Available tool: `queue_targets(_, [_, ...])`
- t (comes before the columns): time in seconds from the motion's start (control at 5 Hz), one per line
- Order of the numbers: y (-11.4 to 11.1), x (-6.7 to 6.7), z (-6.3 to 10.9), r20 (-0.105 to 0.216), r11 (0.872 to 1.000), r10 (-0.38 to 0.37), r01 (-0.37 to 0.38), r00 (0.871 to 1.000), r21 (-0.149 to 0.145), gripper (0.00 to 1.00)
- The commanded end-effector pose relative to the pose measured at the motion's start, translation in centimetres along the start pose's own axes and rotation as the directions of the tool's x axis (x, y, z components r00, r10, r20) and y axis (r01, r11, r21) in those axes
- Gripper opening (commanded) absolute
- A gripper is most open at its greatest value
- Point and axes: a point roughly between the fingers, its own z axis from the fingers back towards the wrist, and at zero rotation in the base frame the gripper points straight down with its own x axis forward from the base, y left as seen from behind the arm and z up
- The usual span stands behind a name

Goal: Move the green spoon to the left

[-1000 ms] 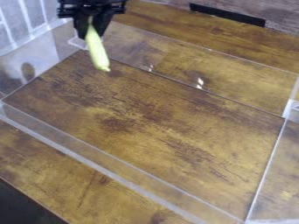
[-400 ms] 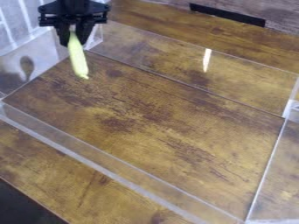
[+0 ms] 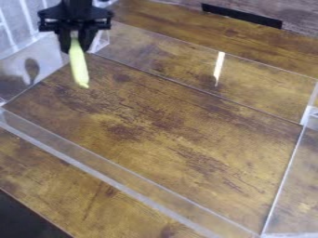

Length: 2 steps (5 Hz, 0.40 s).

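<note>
My gripper will let go of the green spoon inside the clear tray's corner (image 3: 77, 72) nearest the white rack.
The green spoon (image 3: 78, 63) hangs by its yellow-green handle at the upper left, lifted above the wooden table. My black gripper (image 3: 77, 34) is shut on the top of the handle, with the handle pointing down and slightly toward the front. The spoon's bowl is hidden among the fingers. The spoon's lower end hovers over the left part of the clear tray (image 3: 149, 191).
A shallow clear plastic tray covers most of the wooden table (image 3: 50, 200), its near wall running diagonally across the front. A white rack (image 3: 19, 33) stands at the far left. A dark object (image 3: 243, 13) lies at the back edge.
The gripper has carried the spoon to the left, from the upper middle toward the left edge of the tray. Its grip has stayed shut.
</note>
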Motion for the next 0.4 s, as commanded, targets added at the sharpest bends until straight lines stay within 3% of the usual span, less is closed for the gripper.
queue_targets(0.0, [0.57, 1.77, 1.29, 0.038, 0.999, 0.024, -0.023, 0.999, -0.031, 0.0])
queue_targets(0.2, [0.4, 1.82, 0.7, 0.018, 1.0, 0.01, -0.009, 1.0, -0.026, 0.0])
